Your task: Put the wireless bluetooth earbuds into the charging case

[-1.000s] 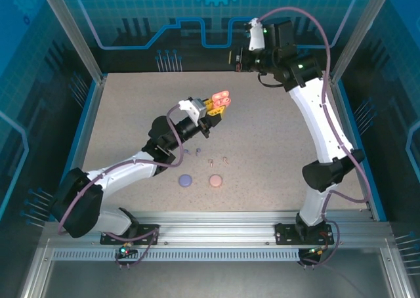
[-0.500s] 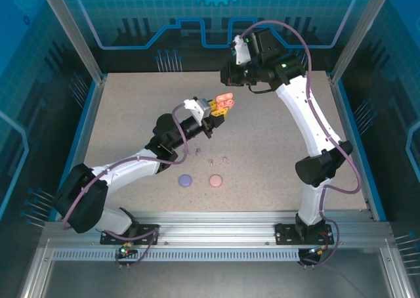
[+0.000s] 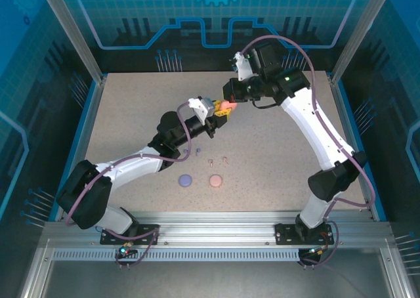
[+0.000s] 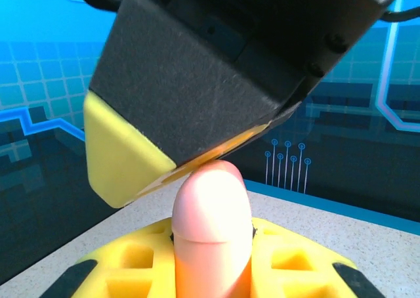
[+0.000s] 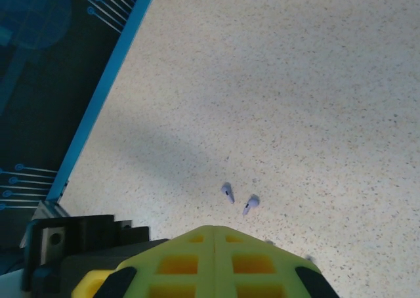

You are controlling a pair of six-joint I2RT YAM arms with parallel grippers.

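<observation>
Next, my left gripper puts the coral-pink case down on the table [image 3: 264, 125] between the pale pink earbuds and my right gripper's forearm.
My left gripper [image 3: 222, 109] is raised over the table's middle, shut on a coral-pink charging case [image 3: 228, 104]. In the left wrist view the case [image 4: 211, 209] stands upright between the yellow fingers [image 4: 141, 252], a seam across it and its lid closed. My right gripper [image 3: 231, 98] is shut, and its black and yellow fingers [image 4: 125, 160] rest on the case's top. Two purple earbuds [image 3: 187, 153] [image 5: 228, 192] and two pale pink earbuds [image 3: 210, 161] lie on the table below, apart from both grippers.
A purple case [image 3: 186, 179] and a pink case [image 3: 215, 179] lie closed side by side near the front of the speckled table [image 3: 282, 160]. Blue walls and metal posts ring the table. My arms arch in from the left and the right.
My right gripper has swung down and left from the back wall onto the case. The left gripper shifted slightly right with it. The case stood open with two lobes showing and now looks closed.
</observation>
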